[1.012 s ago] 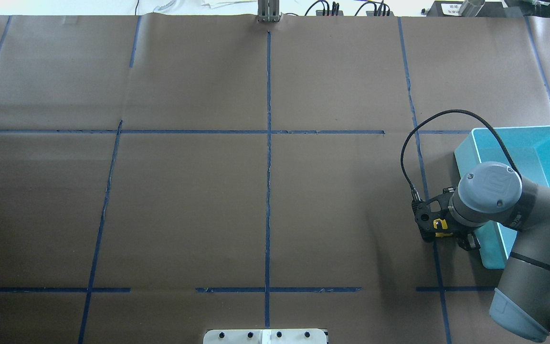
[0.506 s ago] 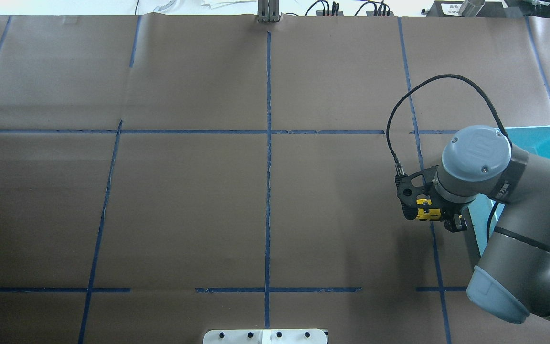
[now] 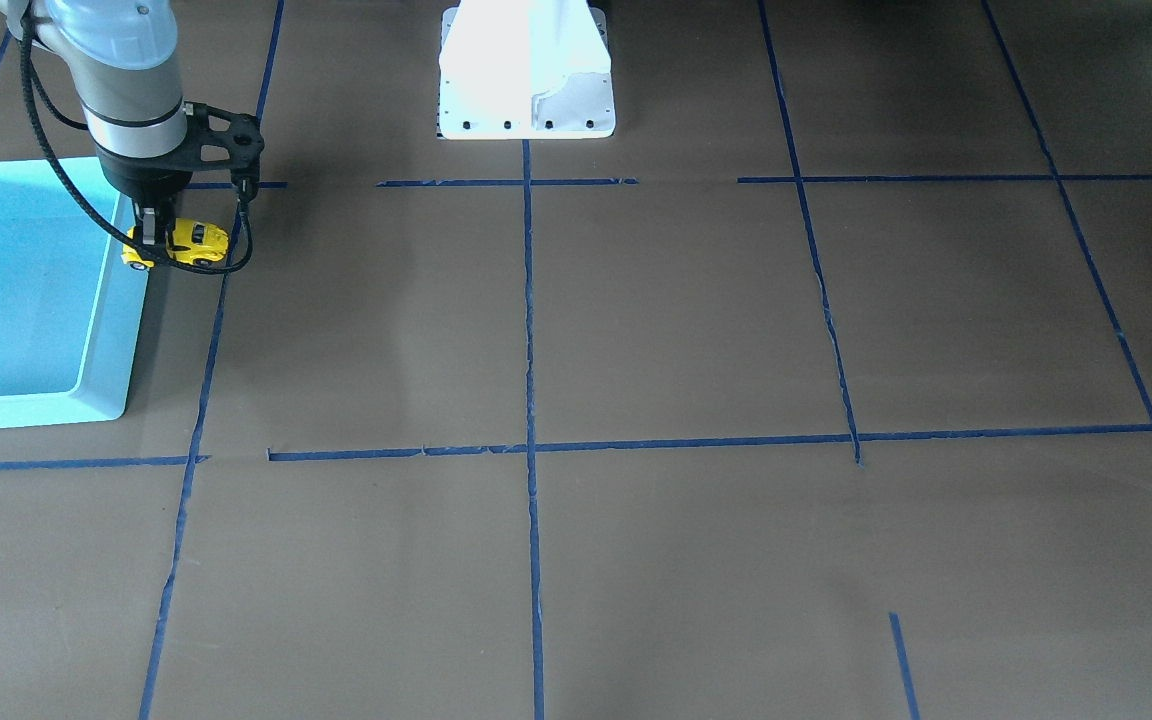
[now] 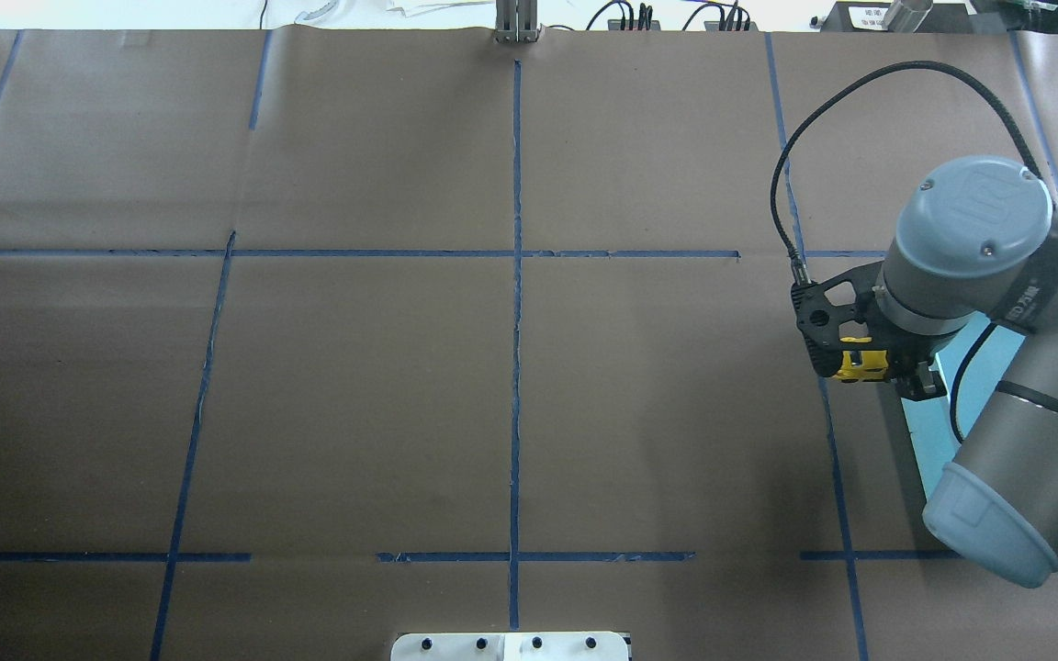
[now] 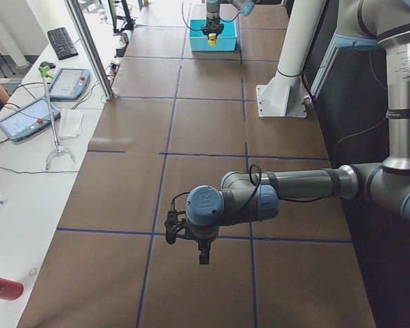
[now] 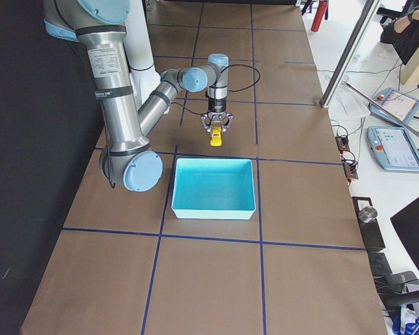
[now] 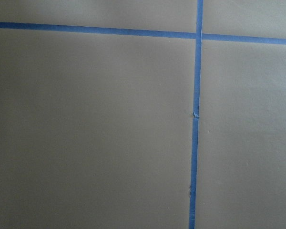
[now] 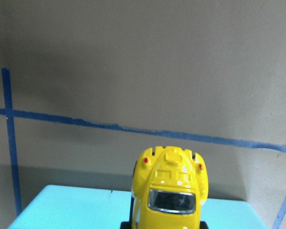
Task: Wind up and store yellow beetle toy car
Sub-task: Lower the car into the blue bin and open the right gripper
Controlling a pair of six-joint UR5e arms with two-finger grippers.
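The robot's right gripper needs to set the yellow beetle toy car down inside the turquoise bin (image 3: 62,282), near the bin's inner side that faces the middle of the table.
The yellow beetle toy car (image 3: 198,240) is gripped in my right gripper (image 3: 154,238), which is shut on it and holds it in the air at the inner rim of the turquoise bin (image 3: 111,330). In the overhead view the car (image 4: 858,361) shows under the wrist, with the bin (image 4: 928,450) mostly hidden by the arm. The right wrist view shows the car (image 8: 170,191) from behind, over the bin's rim (image 8: 71,210), its tail towards the table and its nose towards the bin. My left gripper (image 5: 202,258) hangs over bare table far from the bin. I cannot tell whether it is open or shut.
Brown paper with blue tape lines (image 4: 516,275) covers the table. The robot's white base (image 3: 526,70) stands at mid-table on the robot's side. The bin (image 6: 213,187) holds nothing that shows. Tablets and cables lie on a side bench (image 6: 394,146).
My right arm has carried the car away from the robot's side, along the bin's inner edge. The arm now covers more of the bin in the overhead view.
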